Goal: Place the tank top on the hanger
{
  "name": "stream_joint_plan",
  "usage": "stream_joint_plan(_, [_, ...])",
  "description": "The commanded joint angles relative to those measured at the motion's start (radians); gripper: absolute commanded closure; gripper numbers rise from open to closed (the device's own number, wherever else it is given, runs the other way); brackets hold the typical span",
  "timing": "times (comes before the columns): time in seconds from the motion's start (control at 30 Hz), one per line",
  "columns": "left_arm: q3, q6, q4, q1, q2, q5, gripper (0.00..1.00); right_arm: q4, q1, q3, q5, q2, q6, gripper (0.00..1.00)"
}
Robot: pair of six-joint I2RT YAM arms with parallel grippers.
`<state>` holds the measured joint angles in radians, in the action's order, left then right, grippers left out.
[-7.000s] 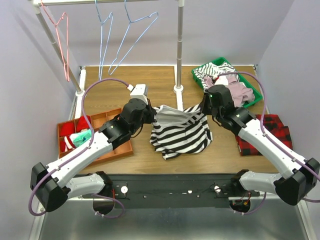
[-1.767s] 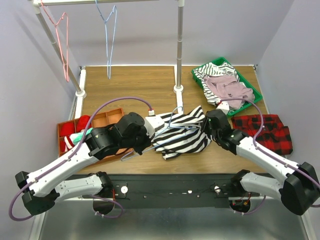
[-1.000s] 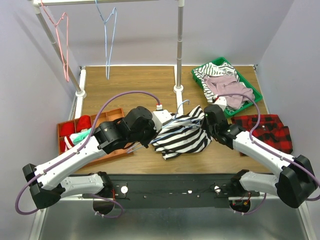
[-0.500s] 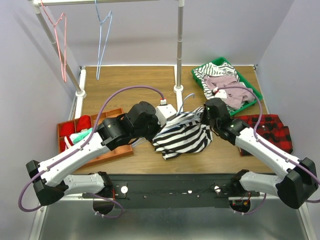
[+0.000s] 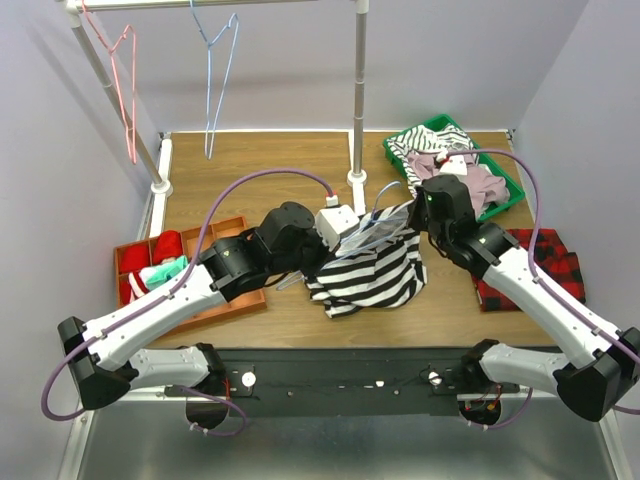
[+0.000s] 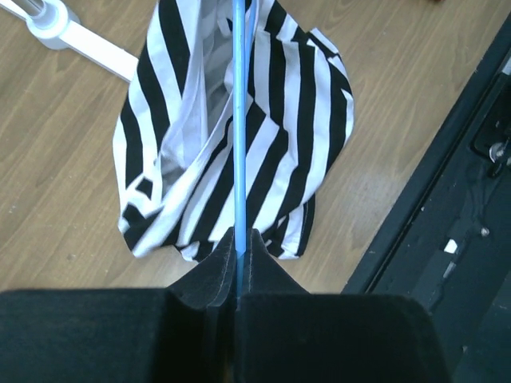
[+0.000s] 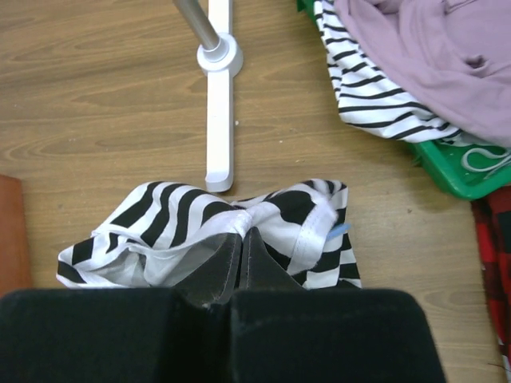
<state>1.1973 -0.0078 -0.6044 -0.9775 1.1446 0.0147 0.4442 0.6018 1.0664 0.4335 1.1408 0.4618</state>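
I should have my right gripper leave the fabric and take the hanger's hook (image 5: 376, 205) first, as my left gripper holds the hanger's free arm, where the tank top's other shoulder must go.
The black-and-white striped tank top (image 5: 368, 268) hangs bunched over the middle of the table, held up at its top edge. My left gripper (image 5: 348, 238) is shut on the light-blue wire hanger (image 5: 374, 220). In the left wrist view the hanger wire (image 6: 239, 120) runs straight from my shut left gripper (image 6: 239, 236) across the tank top (image 6: 279, 144). My right gripper (image 5: 414, 218) is shut on the top's right shoulder. In the right wrist view my right gripper (image 7: 242, 233) pinches the bunched fabric (image 7: 184, 215), and a bit of blue hanger wire (image 7: 339, 231) pokes out beside it.
A clothes rack carries a pink-red hanger (image 5: 125, 80) and a second blue hanger (image 5: 218, 75); its post (image 5: 357, 100) and foot (image 7: 219, 104) stand just behind the top. A green tray (image 5: 508, 195) holds garments, plaid cloth (image 5: 545, 262) lies right, an orange organizer (image 5: 205, 240) left.
The left gripper has brought the hanger from the rack to the top, which still rests partly on the table. The left gripper has moved right, closer to the right one.
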Motion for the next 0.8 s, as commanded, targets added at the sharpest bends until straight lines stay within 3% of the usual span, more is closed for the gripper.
stream_joint_plan(0.0, [-0.041,-0.026,0.002,0.002,-0.075,0.057,1.00,0.067,0.003,0.049,0.086,0.017,-0.046,0.99])
stream_joint_plan(0.2, [-0.093,-0.047,0.046,0.013,-0.105,0.140,1.00,0.042,0.001,0.049,-0.007,0.034,-0.054,0.99])
stream_joint_plan(0.47, [-0.171,-0.099,0.320,0.101,-0.028,0.221,1.00,0.044,0.003,0.049,-0.099,-0.036,-0.023,0.99])
stream_joint_plan(0.63, [-0.192,-0.145,0.524,0.161,0.036,0.342,1.00,0.034,0.001,0.014,-0.136,-0.099,0.009,0.99])
stream_joint_plan(0.77, [-0.163,-0.146,0.575,0.175,0.124,0.415,1.00,0.036,0.001,-0.006,-0.105,-0.113,0.009,0.99])
